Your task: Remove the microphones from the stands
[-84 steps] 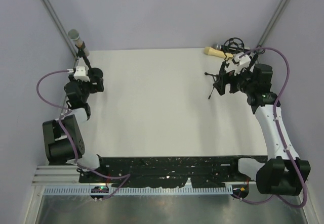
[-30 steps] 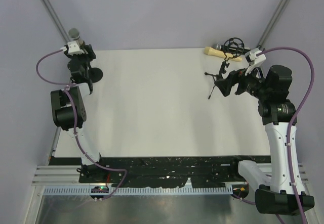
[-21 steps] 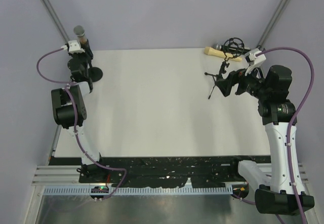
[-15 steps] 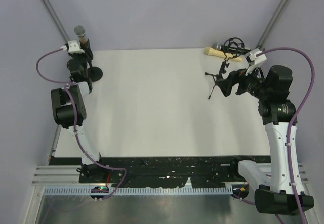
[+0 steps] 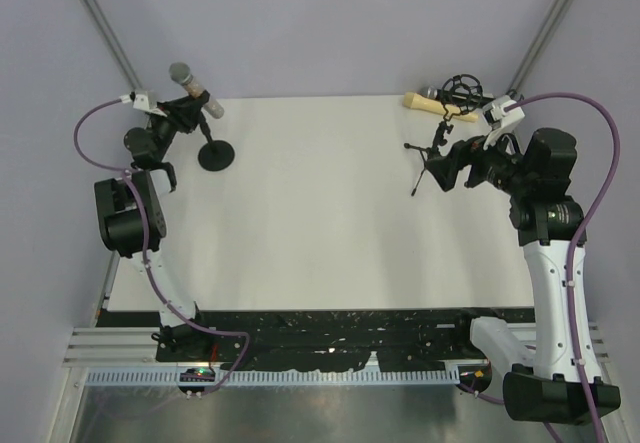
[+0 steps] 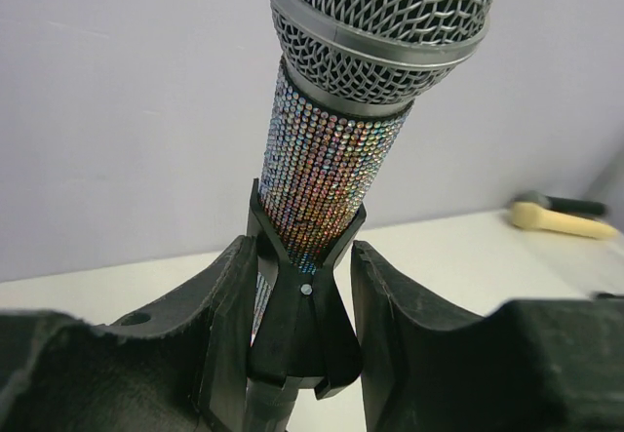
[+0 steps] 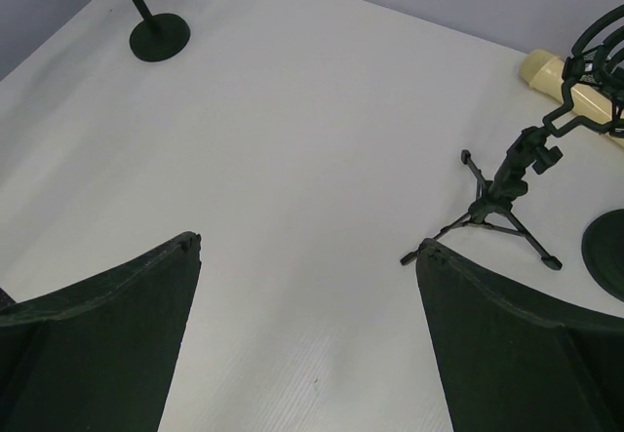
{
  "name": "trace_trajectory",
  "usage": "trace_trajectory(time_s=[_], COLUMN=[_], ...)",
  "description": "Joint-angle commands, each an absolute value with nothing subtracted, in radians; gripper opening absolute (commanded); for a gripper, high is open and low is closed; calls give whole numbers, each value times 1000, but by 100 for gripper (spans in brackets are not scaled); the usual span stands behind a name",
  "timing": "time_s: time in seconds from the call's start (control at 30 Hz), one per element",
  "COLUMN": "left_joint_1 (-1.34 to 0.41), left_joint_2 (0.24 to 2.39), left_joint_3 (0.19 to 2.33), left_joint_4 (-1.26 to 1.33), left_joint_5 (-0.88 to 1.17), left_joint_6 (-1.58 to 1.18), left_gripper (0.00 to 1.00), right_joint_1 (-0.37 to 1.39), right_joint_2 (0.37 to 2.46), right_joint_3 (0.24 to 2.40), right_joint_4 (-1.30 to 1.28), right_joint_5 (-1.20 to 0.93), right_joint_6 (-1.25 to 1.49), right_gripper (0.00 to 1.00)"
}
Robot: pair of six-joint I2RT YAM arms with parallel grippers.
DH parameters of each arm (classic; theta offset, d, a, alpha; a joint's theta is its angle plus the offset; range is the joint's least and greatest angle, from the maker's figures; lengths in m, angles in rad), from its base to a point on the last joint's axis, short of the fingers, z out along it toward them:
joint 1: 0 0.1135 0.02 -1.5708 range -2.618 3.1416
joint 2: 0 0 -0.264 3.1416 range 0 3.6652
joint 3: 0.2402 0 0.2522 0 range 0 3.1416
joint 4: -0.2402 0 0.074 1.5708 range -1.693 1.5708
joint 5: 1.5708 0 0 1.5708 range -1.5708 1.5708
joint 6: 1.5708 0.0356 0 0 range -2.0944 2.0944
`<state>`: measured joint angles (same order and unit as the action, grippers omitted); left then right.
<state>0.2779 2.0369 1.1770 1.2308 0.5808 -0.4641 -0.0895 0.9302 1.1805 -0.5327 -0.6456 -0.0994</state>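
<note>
Next, I set the stand down with my left gripper on the bare front middle of the table (image 5: pixel 300 245) between my arms.
The microphone (image 6: pixel 331 159) has a glittery body and a grey mesh head (image 5: pixel 181 71). It sits in the black clip (image 6: pixel 302 300) of the stand, whose round base (image 5: pixel 216 156) rests on the table at the back left. My left gripper (image 5: pixel 176 113) is shut on that clip, a finger (image 6: pixel 229 334) pressing each side just under the microphone body. In the top view the microphone leans to the left. My right gripper (image 5: pixel 447 166) hangs open over the table's right side with nothing between its fingers (image 7: pixel 127 315).
A small black tripod stand (image 5: pixel 428 168) stands just off my right gripper. Behind it lies a cream-handled microphone (image 5: pixel 428 101), and a round shock mount (image 5: pixel 462 88) sits on top of it. The side walls and corner poles close in the back corners.
My left gripper has shut on the clip. The stand, with its microphone, has shifted right and forward from the back left corner and now leans. The right arm has risen.
</note>
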Motion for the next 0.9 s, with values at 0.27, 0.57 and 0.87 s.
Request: trace_trajectory(time_s=[0.27, 0.57, 0.87], left_joint_1=[105, -178, -296], left_joint_2=[1846, 1654, 1566], left_joint_3=[1069, 827, 710], left_joint_4=[1488, 1489, 1488], left_joint_5=[1054, 1141, 1187], left_joint_6=[-776, -703, -677], left_gripper=[2, 0, 0], right_joint_1=[-11, 222, 389], right_joint_2=[1008, 1158, 1287], right_joint_3=[1293, 1469, 1509], right_joint_4=[-503, -632, -620], right_joint_5=[-793, -718, -680], right_joint_6=[-181, -374, -413], right_gripper=[95, 95, 95])
